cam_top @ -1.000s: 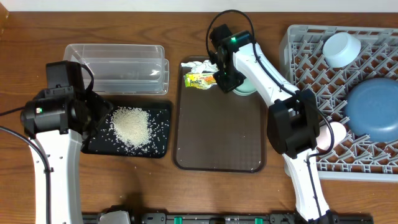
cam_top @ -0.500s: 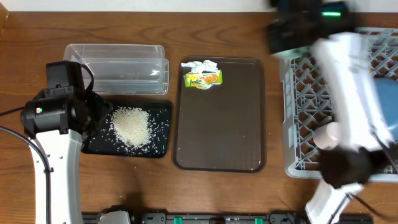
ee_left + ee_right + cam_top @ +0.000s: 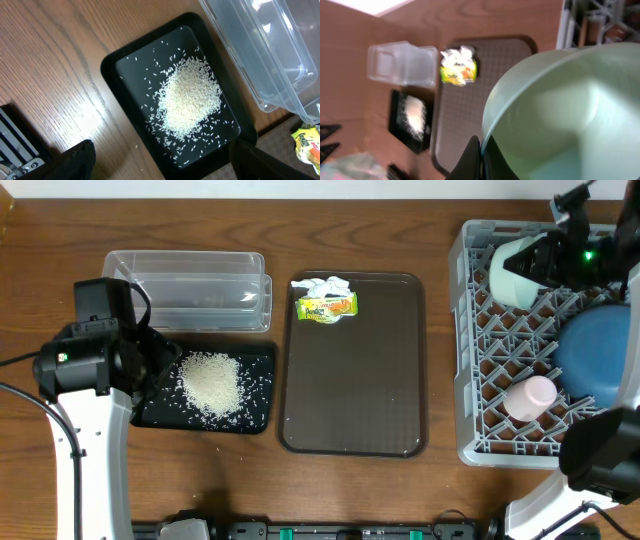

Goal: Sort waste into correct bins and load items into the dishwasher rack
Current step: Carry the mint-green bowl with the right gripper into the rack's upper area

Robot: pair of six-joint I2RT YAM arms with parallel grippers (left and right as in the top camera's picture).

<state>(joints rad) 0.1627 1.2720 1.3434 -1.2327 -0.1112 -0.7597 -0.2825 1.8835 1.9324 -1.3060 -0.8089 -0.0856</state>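
The robot's right gripper will release the mint-green bowl in the grey rack [image 3: 501, 303] behind the pink cup, by the side of the rack.
My right gripper [image 3: 547, 264] is shut on the rim of the mint-green bowl [image 3: 512, 272] and holds it tilted over the far left corner of the grey rack [image 3: 468, 350]. In the right wrist view the fingers [image 3: 481, 144] pinch the bowl's rim [image 3: 560, 115]. The dark-blue bowl [image 3: 598, 355] and the pink cup [image 3: 530, 396] lie in the rack; the light-blue bowl is hidden. The rice [image 3: 210, 380] lies on the black tray [image 3: 255, 415]. The napkin [image 3: 325, 284] and the wrapper [image 3: 328, 307] lie on the brown tray [image 3: 350, 380]. My left gripper [image 3: 165, 167] is open above the black tray's [image 3: 112, 65] edge.
The clear tub [image 3: 190, 288] stands behind the black tray and also shows in the left wrist view [image 3: 265, 55]. A few stray rice grains lie on the wood beside the black tray. My left arm [image 3: 85, 360] stands at the table's left side.
My right arm has lifted the mint-green bowl off the brown tray and swung it right, over the rack's far left corner. The left arm has not moved.
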